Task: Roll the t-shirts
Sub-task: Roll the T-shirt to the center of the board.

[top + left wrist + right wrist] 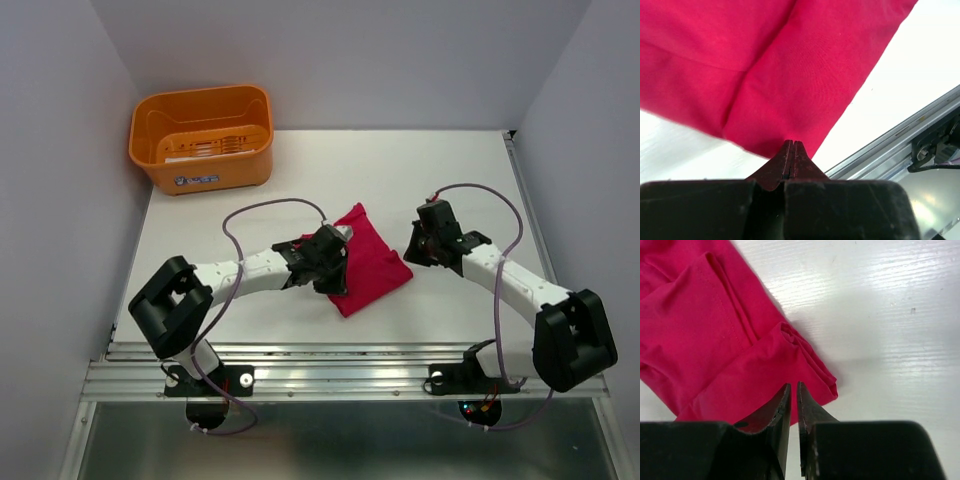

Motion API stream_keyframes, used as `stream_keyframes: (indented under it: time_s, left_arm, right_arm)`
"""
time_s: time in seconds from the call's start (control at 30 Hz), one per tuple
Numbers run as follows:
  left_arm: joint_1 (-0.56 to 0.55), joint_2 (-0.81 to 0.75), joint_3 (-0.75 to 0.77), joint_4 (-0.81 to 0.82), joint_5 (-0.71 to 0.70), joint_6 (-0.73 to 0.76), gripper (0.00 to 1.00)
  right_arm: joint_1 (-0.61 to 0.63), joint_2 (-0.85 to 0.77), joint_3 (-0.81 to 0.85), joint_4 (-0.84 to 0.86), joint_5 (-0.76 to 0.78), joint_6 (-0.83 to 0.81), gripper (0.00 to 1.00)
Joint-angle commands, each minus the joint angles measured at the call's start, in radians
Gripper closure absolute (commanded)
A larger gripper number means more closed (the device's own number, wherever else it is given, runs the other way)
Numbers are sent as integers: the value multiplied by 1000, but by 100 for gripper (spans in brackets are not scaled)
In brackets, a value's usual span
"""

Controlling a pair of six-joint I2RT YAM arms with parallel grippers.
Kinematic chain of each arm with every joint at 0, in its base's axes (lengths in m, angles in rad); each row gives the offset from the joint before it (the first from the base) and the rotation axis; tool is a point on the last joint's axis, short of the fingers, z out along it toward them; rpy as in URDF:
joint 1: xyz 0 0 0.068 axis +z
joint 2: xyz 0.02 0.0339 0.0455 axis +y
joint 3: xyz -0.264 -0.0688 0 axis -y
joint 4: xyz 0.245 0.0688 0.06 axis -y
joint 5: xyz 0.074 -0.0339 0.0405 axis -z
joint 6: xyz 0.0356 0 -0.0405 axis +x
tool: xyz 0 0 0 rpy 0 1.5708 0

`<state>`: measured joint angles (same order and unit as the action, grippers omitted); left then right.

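The t-shirt lies at a slant with its near corner toward the bar, so my left gripper needs to bring that corner to my right gripper, which should open to take the t-shirt's edge (391,288).
A crimson-pink t-shirt (368,258) lies folded into a compact shape in the middle of the white table. My left gripper (340,288) hovers at its near left corner. In the left wrist view the left gripper (791,143) is shut with nothing between its jaws, and the t-shirt (790,65) spreads just beyond the tips. My right gripper (414,252) is at the shirt's right corner. Seen from the right wrist, that gripper (794,385) stands a narrow slit open and empty, over the layered corner of the t-shirt (705,335).
An orange plastic basket (202,137) stands at the table's far left corner. A metal rail (340,360) runs along the near edge, and the same rail (900,135) shows to the right of the shirt in the left wrist view. Walls close in both sides.
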<state>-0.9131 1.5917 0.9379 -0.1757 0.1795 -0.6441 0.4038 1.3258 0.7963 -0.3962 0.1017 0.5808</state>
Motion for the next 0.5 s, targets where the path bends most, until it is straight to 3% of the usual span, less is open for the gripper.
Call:
stream_keyframes:
  time_s: [0.0,0.2,0.33,0.47]
  left_arm:
    - [25,-84,61,-91,-72,18,100]
    - [166,-47,147,-122,-127,121,100]
    - [246,65,180,-91,-141,161,100]
    - [261,160,211,-82,-138,173,100]
  right_arm:
    - [-6,-85,41,-81,33,-6,85]
    - [-6,-109,14,-70,-28,45,85]
    - [-6,-76,-9,-23,-89,73,85]
    - [3,-11,-22,43,-94,90,85]
